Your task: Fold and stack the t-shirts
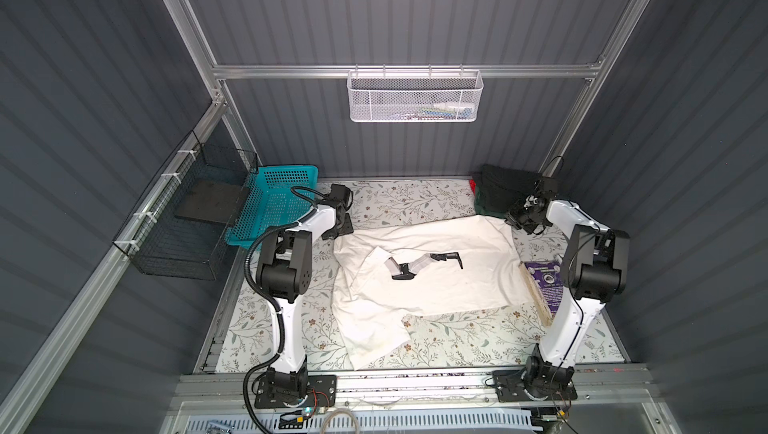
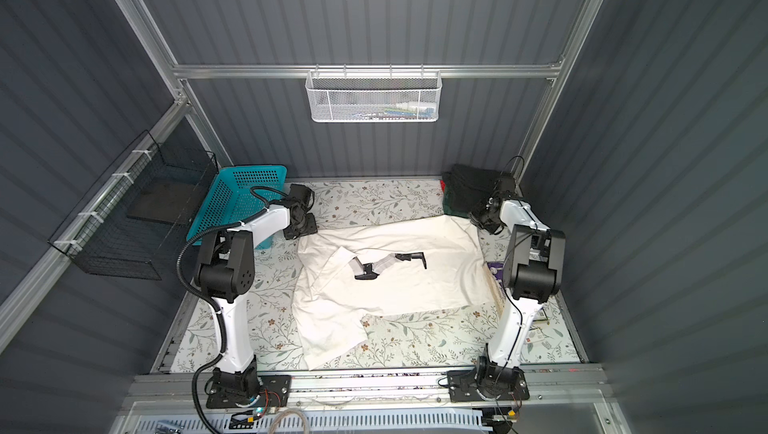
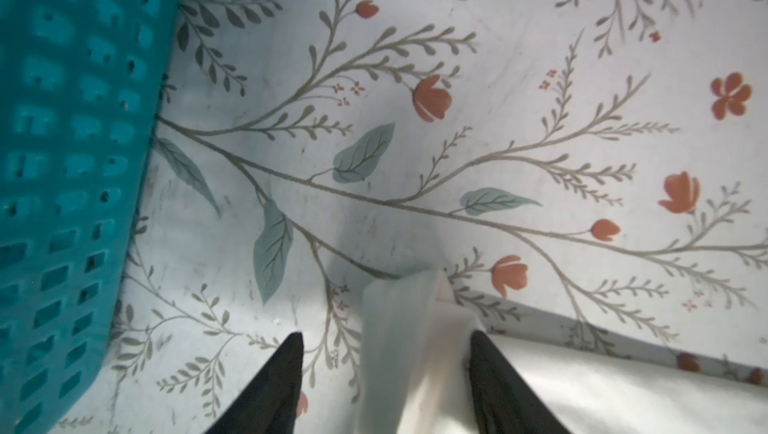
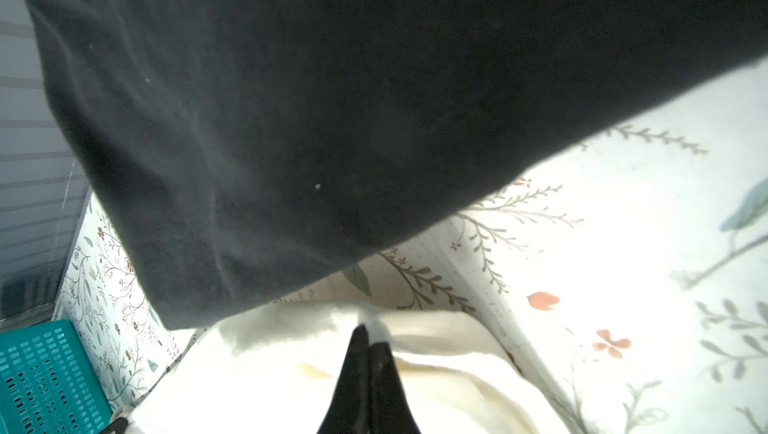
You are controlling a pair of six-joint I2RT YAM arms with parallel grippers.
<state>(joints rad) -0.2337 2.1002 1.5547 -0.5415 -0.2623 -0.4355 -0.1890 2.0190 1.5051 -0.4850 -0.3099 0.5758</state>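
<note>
I will use my left gripper to pinch the t-shirt's raised corner fold (image 3: 412, 318) and pull it taut toward the teal basket, because the off-white t-shirt's far edge slants loose between my grippers.
A large off-white t-shirt (image 1: 449, 286) (image 2: 415, 286) lies spread on the floral table covering, its black-and-grey print (image 1: 419, 265) facing up and one sleeve folded over the front. My left gripper (image 1: 337, 233) (image 3: 387, 335) is at the shirt's far left corner. It is open, and a raised fold of the shirt (image 3: 407, 328) stands between its fingers. My right gripper (image 1: 515, 222) (image 4: 368, 330) is shut on the shirt's far right edge (image 4: 270, 378). Behind it sits a stack of folded t-shirts: black (image 1: 503, 191) (image 4: 332, 99) on top, dark green (image 1: 482, 205) and red (image 1: 473, 184) below.
A teal basket (image 1: 278, 203) (image 3: 62, 162) stands at the far left, close to my left gripper. A black wire basket (image 1: 187, 224) hangs on the left wall and a white mesh basket (image 1: 415, 95) on the back rail. A purple box (image 1: 544, 282) lies under the right arm.
</note>
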